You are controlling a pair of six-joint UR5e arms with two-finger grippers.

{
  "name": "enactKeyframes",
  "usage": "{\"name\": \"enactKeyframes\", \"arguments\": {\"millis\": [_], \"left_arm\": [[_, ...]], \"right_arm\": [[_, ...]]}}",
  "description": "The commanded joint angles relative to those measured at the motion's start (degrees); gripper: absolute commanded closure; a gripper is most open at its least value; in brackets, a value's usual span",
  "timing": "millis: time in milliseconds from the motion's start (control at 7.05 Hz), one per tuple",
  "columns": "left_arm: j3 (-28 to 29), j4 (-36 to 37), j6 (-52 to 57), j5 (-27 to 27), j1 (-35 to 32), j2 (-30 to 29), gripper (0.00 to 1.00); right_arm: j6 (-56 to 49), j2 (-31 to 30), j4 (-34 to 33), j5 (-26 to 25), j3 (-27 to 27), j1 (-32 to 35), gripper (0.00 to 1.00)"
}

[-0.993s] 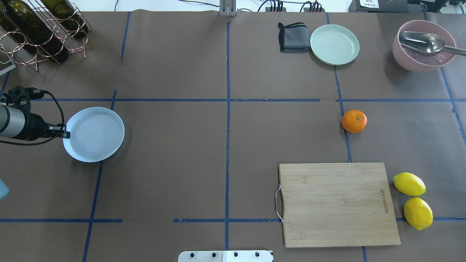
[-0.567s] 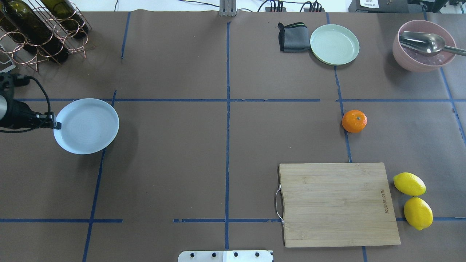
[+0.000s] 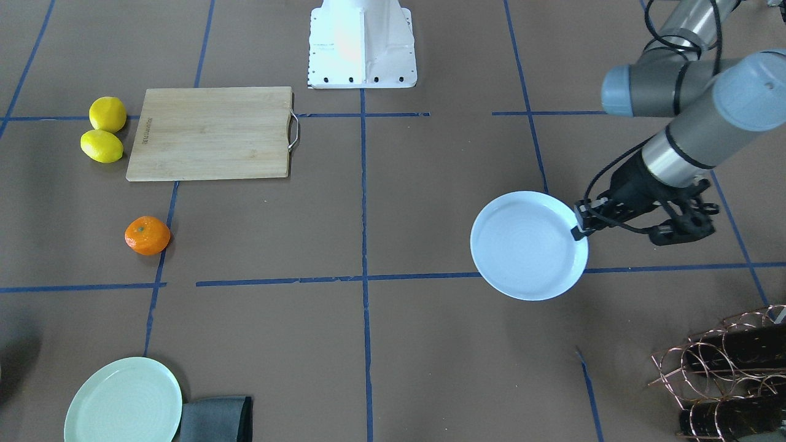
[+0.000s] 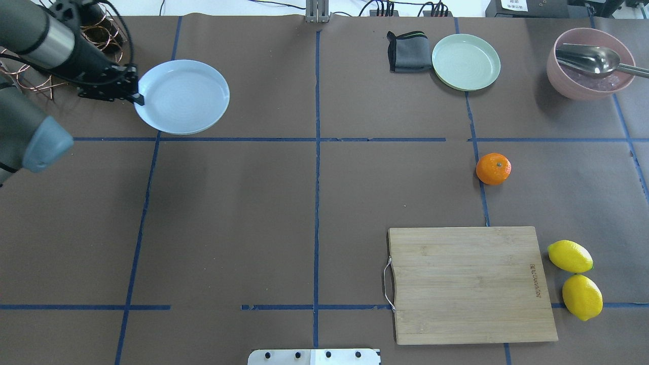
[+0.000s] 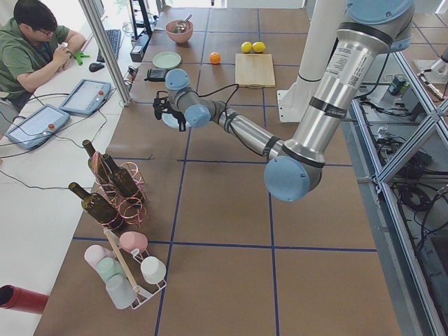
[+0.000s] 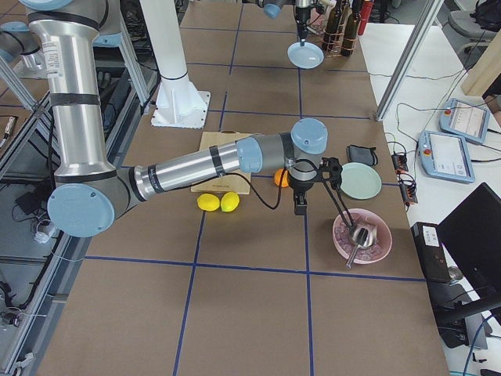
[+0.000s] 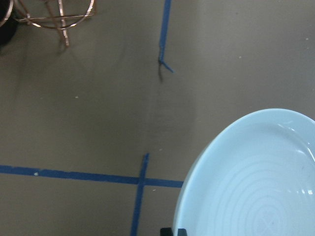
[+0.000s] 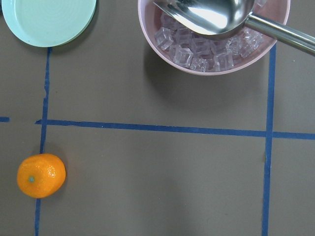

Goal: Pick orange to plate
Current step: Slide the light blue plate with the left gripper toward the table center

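Next, my left gripper lets go of the pale blue plate on the middle blue tape line (image 3: 365, 210), close to the handle of the cutting board.
The orange (image 4: 493, 169) sits on the brown table right of centre, on a blue tape line; it also shows low left in the right wrist view (image 8: 41, 175). My left gripper (image 4: 138, 97) is shut on the rim of the pale blue plate (image 4: 182, 96) and holds it off the table at the far left. From the front, the same plate (image 3: 528, 245) hangs from the left gripper (image 3: 576, 232). My right gripper (image 6: 301, 205) hovers beside the orange (image 6: 279, 178) in the exterior right view only; I cannot tell whether it is open.
A wooden cutting board (image 4: 471, 284) lies near right, with two lemons (image 4: 570, 256) beside it. A green plate (image 4: 466, 62), a grey cloth (image 4: 408, 51) and a pink bowl (image 4: 557, 76) with ice and a metal scoop stand at the back right. A wine rack (image 3: 724, 374) is by the left arm.
My left gripper has carried the plate from the table's left-middle toward the far side and to the right. The orange has not moved.
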Motion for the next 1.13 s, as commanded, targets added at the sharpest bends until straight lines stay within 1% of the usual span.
{"name": "enactKeyframes", "arguments": {"millis": [0, 142, 284, 426, 567, 709, 851, 993], "left_arm": [[2.07, -1.6, -14.89, 8.78, 12.68, -6.67, 1.0], [2.34, -5.35, -21.83, 13.7, 16.92, -7.21, 1.0], [2.6, -7.48, -24.94, 16.71, 20.53, -7.04, 1.0], [2.78, -7.68, -26.1, 19.78, 23.43, -7.04, 1.0], [3.3, -7.85, -26.46, 22.16, 25.55, -6.95, 1.0], [3.83, -8.03, -27.08, 23.32, 26.44, -7.3, 1.0], [4.1, -9.25, -27.17, 23.33, 26.54, -7.3, 1.0], [4.27, -9.61, -26.56, 23.33, 26.45, -7.22, 0.5]], "right_arm": [[1.09, 0.05, 0.22, 0.22, 0.88, -0.24, 0.0], [1.18, 0.14, 0.22, 0.22, 1.14, -0.59, 0.0], [1.18, 0.05, 0.22, 0.22, 1.23, -1.11, 0.0], [1.18, 0.05, 0.22, 0.22, 1.24, -1.12, 0.0], [1.18, 0.05, 0.22, 0.22, 1.32, -1.12, 0.0], [1.18, 0.05, 0.22, 0.22, 1.32, -1.12, 0.0], [1.36, 0.05, 0.22, 0.31, 1.32, -1.2, 0.0], [2.75, 0.14, 0.31, 0.31, 1.41, -1.73, 0.0]]}}
